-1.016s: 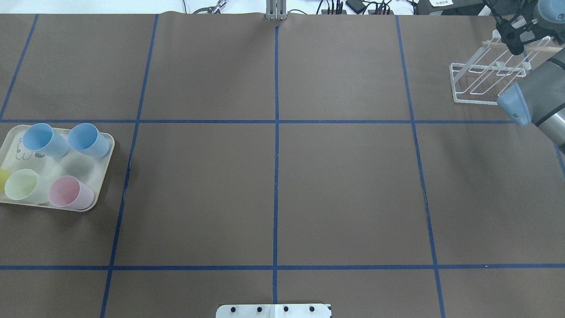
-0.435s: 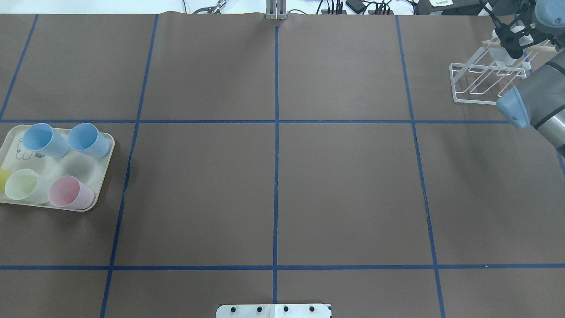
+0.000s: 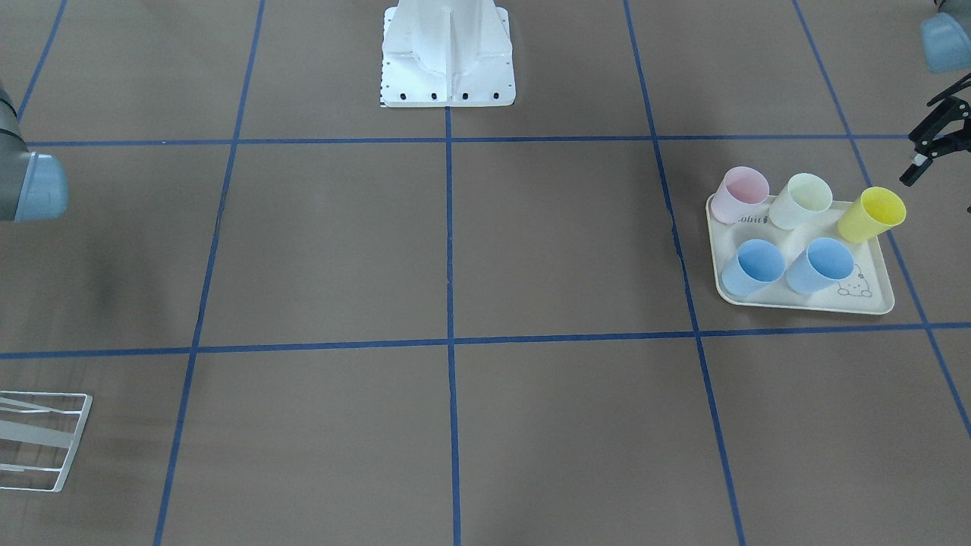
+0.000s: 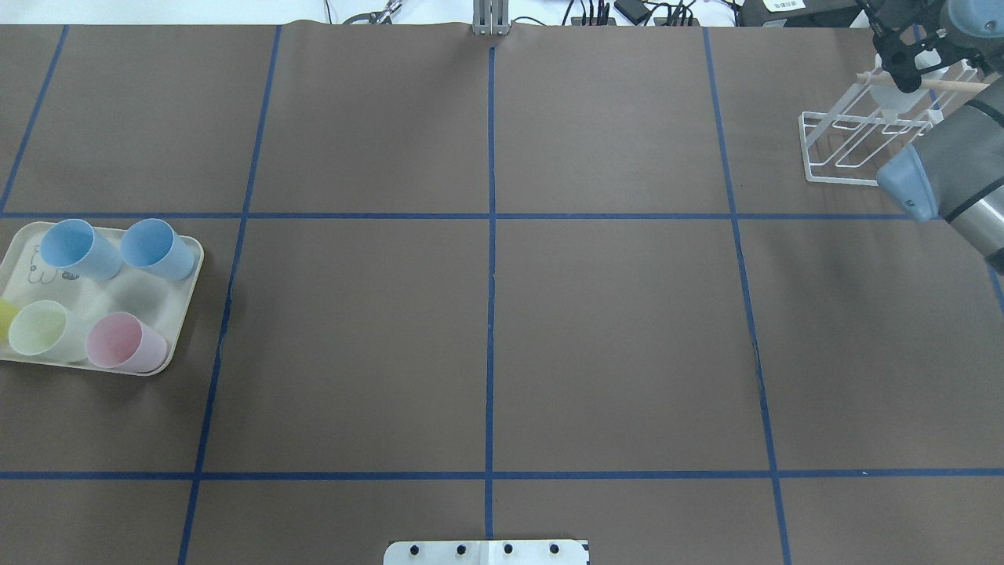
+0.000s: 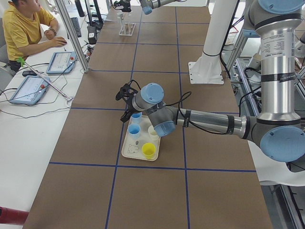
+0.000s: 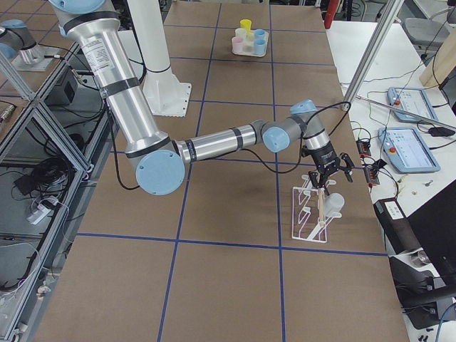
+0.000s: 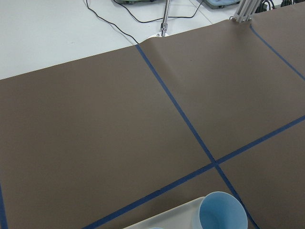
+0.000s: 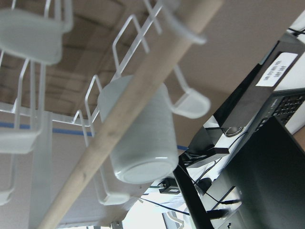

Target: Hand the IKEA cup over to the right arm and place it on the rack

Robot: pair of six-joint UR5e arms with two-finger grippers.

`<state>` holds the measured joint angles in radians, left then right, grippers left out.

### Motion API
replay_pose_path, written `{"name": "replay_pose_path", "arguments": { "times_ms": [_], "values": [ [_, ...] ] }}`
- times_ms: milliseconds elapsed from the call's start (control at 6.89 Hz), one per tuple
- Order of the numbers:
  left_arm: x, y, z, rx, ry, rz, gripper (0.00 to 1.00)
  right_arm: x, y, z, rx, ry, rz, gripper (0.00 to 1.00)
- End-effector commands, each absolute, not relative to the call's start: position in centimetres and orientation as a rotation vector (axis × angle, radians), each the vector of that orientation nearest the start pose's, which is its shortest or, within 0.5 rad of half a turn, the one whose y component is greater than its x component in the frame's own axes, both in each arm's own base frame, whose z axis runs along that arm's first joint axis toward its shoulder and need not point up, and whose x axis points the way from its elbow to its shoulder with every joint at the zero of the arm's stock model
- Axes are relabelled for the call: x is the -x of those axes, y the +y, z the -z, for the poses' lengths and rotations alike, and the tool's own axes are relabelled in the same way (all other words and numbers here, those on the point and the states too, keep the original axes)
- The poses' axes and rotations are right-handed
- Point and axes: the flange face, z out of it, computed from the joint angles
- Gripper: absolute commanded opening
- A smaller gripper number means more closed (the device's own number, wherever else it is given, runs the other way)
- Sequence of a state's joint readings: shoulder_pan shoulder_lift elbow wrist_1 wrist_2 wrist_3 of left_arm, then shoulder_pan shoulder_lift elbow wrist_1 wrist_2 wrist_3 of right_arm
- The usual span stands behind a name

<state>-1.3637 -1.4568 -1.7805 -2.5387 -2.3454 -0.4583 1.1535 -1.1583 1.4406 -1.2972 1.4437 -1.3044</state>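
Observation:
I will close my left gripper next on the blue cup's rim (image 3: pixel 851 265), beside the yellow cup, on the side away from the other blue cup.
A white IKEA cup (image 8: pixel 140 138) stands upside down on the white wire rack (image 4: pixel 843 169)'s prongs, just behind the rack's wooden rod (image 8: pixel 124 119). It also shows in the overhead view (image 4: pixel 890 94) and the exterior right view (image 6: pixel 333 205). My right gripper (image 4: pixel 902 67) hovers open and empty just above and behind the cup, clear of it, as the exterior right view (image 6: pixel 331 174) shows. My left gripper (image 3: pixel 937 163) is open and empty, above the table beside the tray's yellow cup (image 3: pixel 872 214).
A cream rabbit-print tray (image 3: pixel 804 305) at my left holds two blue cups, a pale green, a pink and a yellow cup. The robot base (image 3: pixel 447 53) stands at the near edge. Monitors and cables lie behind the rack.
My right gripper has opened, releasing the white cup on the rack. The tray and its cups have not moved.

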Motion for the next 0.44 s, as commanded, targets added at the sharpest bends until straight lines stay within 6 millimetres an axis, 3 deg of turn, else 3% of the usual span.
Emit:
{"name": "replay_pose_path", "arguments": {
  "times_ms": [0,290],
  "values": [
    [-2.9,-45.4,-49.9,-0.728,0.964,-0.193,1.0,15.3,-66.7,-42.0,-0.692,0.188,1.423,0.98],
    [-1.7,-46.1,-51.7,-0.792,0.804,-0.151,1.0,16.2,-62.9,-37.7,-0.817,-0.183,1.118,0.99]
  ]
}}
